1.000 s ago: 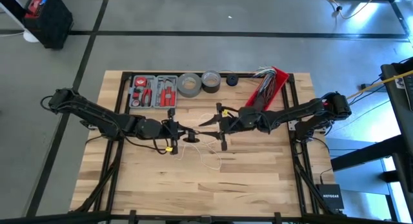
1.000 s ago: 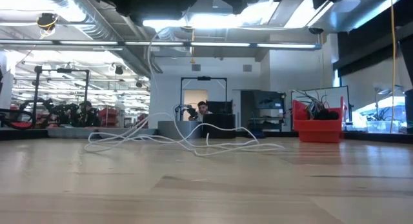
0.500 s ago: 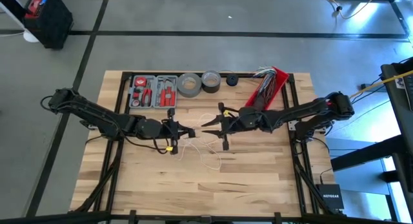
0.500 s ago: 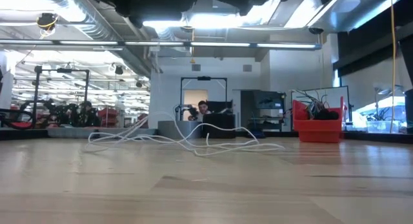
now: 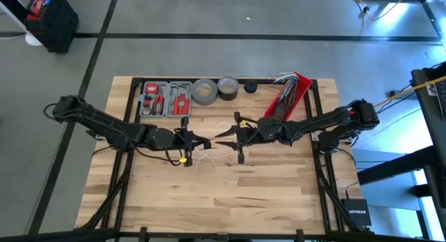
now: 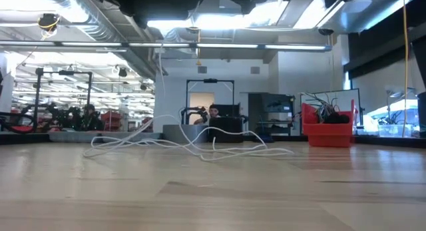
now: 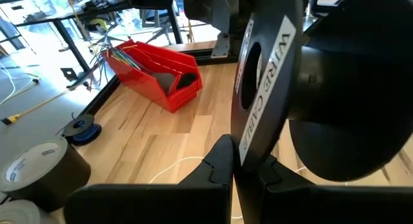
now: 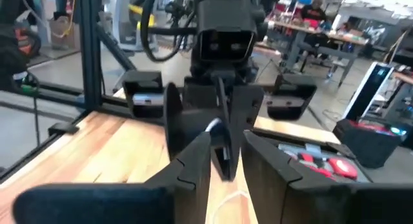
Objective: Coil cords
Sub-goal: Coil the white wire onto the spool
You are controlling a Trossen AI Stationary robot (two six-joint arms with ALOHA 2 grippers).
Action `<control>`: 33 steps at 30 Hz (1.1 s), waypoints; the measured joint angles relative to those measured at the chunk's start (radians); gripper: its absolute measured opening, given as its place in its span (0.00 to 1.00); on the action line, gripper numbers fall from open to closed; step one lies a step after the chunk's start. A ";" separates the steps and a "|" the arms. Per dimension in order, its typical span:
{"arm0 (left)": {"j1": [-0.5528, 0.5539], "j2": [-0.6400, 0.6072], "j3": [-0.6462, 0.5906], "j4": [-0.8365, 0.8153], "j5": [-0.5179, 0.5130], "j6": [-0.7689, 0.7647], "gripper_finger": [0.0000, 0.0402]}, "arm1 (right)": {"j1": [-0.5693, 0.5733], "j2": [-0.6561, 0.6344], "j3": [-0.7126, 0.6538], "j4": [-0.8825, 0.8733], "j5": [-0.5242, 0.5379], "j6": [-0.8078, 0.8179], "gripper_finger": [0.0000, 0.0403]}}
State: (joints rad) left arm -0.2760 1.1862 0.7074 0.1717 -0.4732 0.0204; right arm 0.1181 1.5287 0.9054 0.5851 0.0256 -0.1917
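Note:
Left gripper pinches the reel's rim, cord hangs loose; it should leave the reel to my right gripper and take the hanging part of the cord (image 6: 161,66).
The cord is a thin white cable (image 5: 219,165) that lies in loose loops on the wood table (image 5: 139,193), also seen in the low view (image 6: 186,143). One strand rises to a black disc-shaped reel (image 7: 258,88), held in the air above the table's middle. My left gripper (image 5: 203,141) is shut on the reel from the table's left. My right gripper (image 5: 221,135) faces it from the right, level, its fingers part open about the same disc (image 8: 222,146). My left gripper pinches the rim of the labelled disc (image 7: 248,153) between its two fingers, which come in nearly level from the table's left. The reel stands on edge, clear of the table. My right gripper has the disc's thin edge (image 8: 223,166) between its two fingers (image 8: 193,162), level from the table's right. White cable (image 8: 213,126) shows on the reel just beyond them.
Along the far edge stand a grey tool case (image 5: 166,99), two tape rolls (image 5: 204,91), a small black roll (image 5: 250,86) and a red bin of wires (image 5: 289,92). The table's near half holds only the cable loops. A person (image 6: 213,112) sits in the room beyond.
In the low view the white strand that hangs from above has shifted, while the loops on the table have stayed where they were. Both arms have kept nearly still.

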 joint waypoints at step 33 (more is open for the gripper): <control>-0.001 -0.001 0.000 -0.083 0.003 -0.125 0.23 | 0.140 -0.028 0.000 0.012 0.590 -0.255 0.02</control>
State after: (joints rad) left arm -0.2771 1.1854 0.7071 0.0887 -0.4702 -0.1045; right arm 0.2582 1.5004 0.9051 0.5975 0.6160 -0.4467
